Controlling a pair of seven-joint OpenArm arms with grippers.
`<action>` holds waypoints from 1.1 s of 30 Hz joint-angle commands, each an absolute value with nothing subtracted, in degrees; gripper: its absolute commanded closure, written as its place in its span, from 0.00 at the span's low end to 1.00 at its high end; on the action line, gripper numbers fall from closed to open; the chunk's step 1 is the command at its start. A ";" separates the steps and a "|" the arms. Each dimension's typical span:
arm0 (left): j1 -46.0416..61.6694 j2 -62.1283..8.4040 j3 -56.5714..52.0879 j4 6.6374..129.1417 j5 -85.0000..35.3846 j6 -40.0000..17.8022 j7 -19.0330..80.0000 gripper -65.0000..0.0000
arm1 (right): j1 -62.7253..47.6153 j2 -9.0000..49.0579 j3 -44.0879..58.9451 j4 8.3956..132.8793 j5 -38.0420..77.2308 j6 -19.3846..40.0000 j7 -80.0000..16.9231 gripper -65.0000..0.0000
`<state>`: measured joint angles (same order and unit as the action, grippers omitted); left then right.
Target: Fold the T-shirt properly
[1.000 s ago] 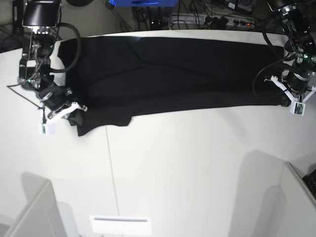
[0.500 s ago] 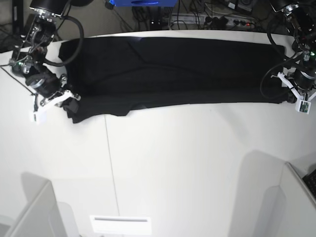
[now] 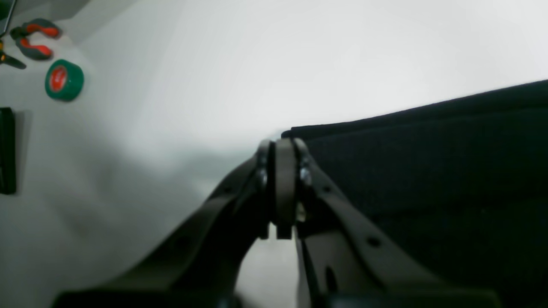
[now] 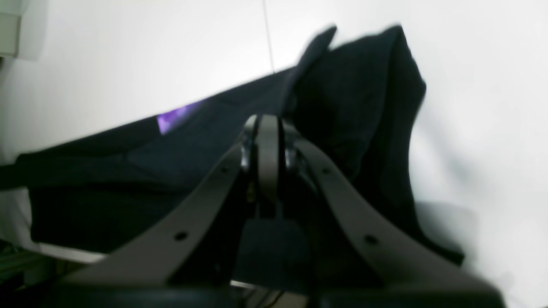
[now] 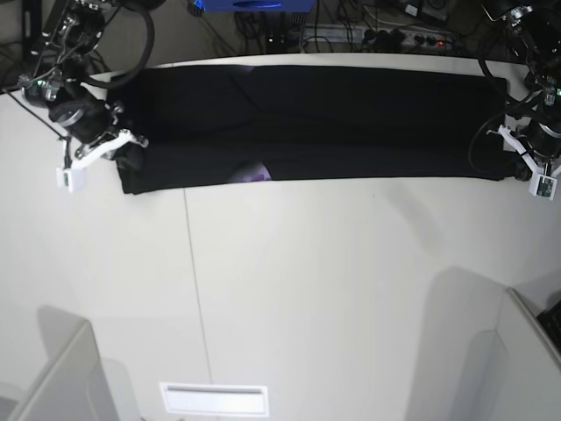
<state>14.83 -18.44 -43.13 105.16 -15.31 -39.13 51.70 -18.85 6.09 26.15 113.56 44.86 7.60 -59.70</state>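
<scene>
My right gripper will lay the edge of the black T-shirt that it is holding down at a spot [image 5: 143, 98] that is closer to my base.
The black T-shirt [image 5: 316, 123] lies stretched as a long band across the far part of the white table [image 5: 333, 289]. A small purple bit of print [image 5: 255, 174] shows at its near edge. My right gripper [image 5: 131, 160], on the left in the base view, is shut on the bunched end of the shirt [image 4: 364, 107]; its jaws [image 4: 267, 126] are pressed together and the purple patch [image 4: 175, 116] shows beside them. My left gripper [image 5: 512, 169] is shut at the shirt's other end, its jaws [image 3: 283, 147] closed at the cloth's corner [image 3: 428, 162].
A green tape roll [image 3: 64, 80] and red-handled pliers [image 3: 34, 38] lie on the table beyond the left gripper. White panels stand at the near left [image 5: 61, 377] and near right [image 5: 517, 368]. Cables and a power strip [image 5: 394, 35] run behind the table.
Both grippers have moved toward the far side of the table, pulling the shirt's near edge with them. The shirt now lies as a narrower, straighter band, and the purple patch has come into view.
</scene>
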 commanded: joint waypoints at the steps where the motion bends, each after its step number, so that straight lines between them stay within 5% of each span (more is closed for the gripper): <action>1: 15.25 -19.56 -43.56 106.15 -15.60 -39.34 50.86 1.00 | -19.21 6.64 26.59 114.68 45.76 8.04 -59.21 1.00; 7: 17.54 -19.65 -43.12 107.74 -15.60 -39.34 50.86 1.00 | -20.35 7.16 31.25 114.59 55.78 8.04 -62.46 1.00; 33: 24.66 -18.24 -43.03 107.65 -15.52 -39.34 50.42 1.00 | -28.26 5.05 31.78 114.07 52.62 7.96 -64.13 1.00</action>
<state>24.56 -17.32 -42.65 106.76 -15.29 -39.29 51.24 -28.25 4.51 31.62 113.43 51.77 7.75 -64.75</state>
